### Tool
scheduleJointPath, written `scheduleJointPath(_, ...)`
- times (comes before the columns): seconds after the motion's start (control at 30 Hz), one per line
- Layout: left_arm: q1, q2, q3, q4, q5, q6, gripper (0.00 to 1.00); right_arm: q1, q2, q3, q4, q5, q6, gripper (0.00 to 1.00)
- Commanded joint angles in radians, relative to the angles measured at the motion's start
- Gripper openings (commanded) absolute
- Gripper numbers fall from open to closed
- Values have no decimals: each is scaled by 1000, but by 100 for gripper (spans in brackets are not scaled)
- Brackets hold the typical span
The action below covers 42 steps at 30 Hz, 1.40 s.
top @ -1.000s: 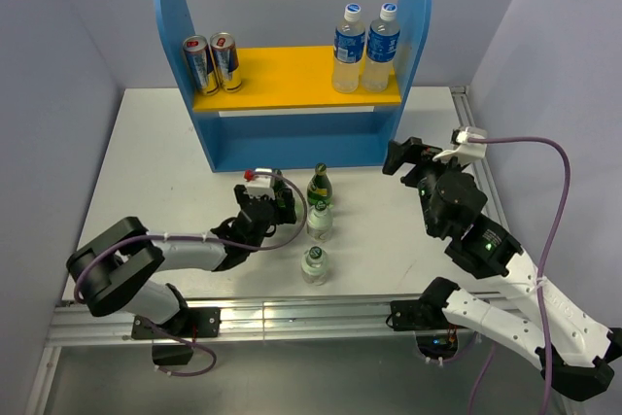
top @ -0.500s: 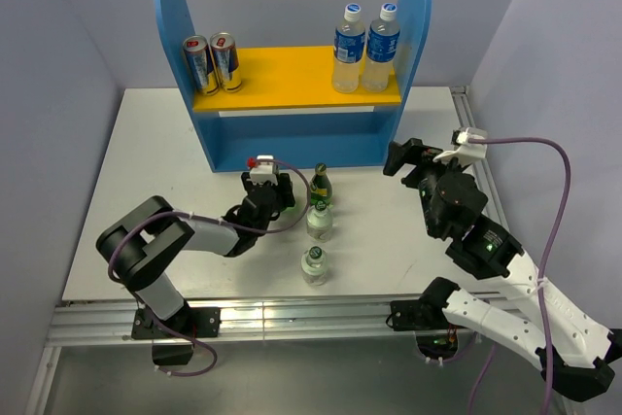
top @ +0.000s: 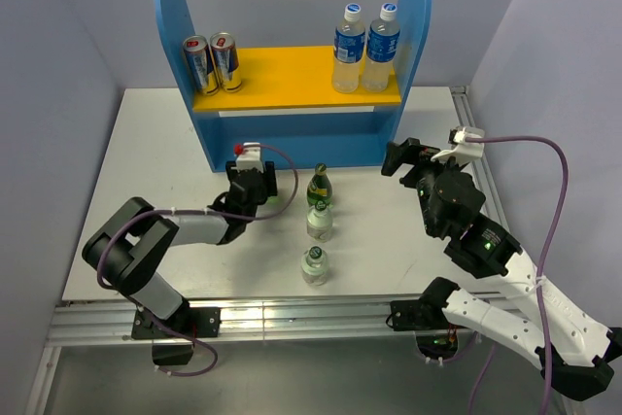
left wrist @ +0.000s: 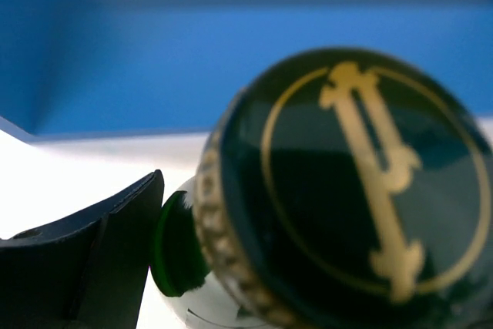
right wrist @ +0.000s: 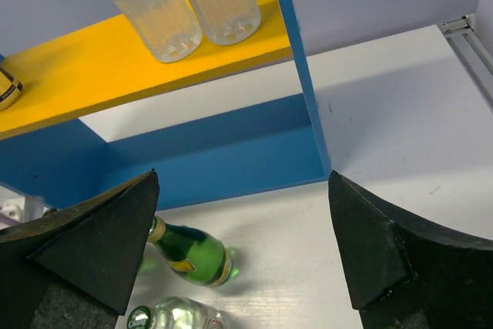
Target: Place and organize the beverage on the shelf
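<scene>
I need to use my left gripper to set the dark green bottle down on the blue lower level point(top: 233, 142) point(left wrist: 154, 67), underneath the two dark cans.
My left gripper point(top: 259, 188) lies low on the table in front of the shelf point(top: 292, 80), shut on a dark green bottle. The bottle's gold-marked cap point(left wrist: 347, 190) fills the left wrist view, and one dark finger point(left wrist: 108, 260) presses against green glass. A second green bottle point(top: 319, 185) point(right wrist: 192, 256) stands just right of that gripper. Nearer me stand two short clear bottles point(top: 319, 222) point(top: 313, 264). Two blue-labelled bottles point(top: 349, 46) point(top: 382, 44) stand at the right of the yellow upper board. My right gripper point(top: 403, 157) point(right wrist: 243, 252) hangs open and empty by the shelf's right panel.
Two dark cans point(top: 199, 63) point(top: 225, 58) stand at the left end of the upper board. The shelf's lower level point(right wrist: 192, 152) shows an open back and blue floor. A metal rail point(top: 292, 313) runs along the table's near edge, and grey walls close in both sides.
My left gripper has shut and slid up and to the left, towards the shelf's lower level. The right arm and the standing bottles have not moved.
</scene>
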Motion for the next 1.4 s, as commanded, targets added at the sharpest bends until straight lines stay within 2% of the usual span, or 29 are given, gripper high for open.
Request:
scheduleJointPath(0.0,71,-60,106,103,24,48,0,4,3,5,25,-5,8,97)
scheduleJointPath(0.27,238,27,215,116,114,30,0,4,3,2,22,-5,8,97)
scheduleJointPath(0.47,318,118,305,101,162,8,0,6,11,0,28,2,8,97)
scheduleJointPath(0.87,375,262,423,86,130,-2,0,4,23,-7,37,2,11,97)
scheduleJointPath(0.97,375,265,442,67,130,-10,28,6,23,-9,37,4,13,97)
scheduleJointPath(1.0,375,262,437,69,131,-8,53,4,20,-9,36,4,13,97)
scheduleJointPath(1.1,375,254,430,69,140,-10,79,4,16,-10,36,4,16,97)
scheduleJointPath(1.13,375,254,428,67,142,-12,95,6,16,-12,34,4,16,97)
scheduleJointPath(1.17,375,253,430,55,142,-16,99,4,14,-10,35,4,16,97)
scheduleJointPath(1.37,372,215,388,54,143,-12,99,4,5,-12,31,2,20,97)
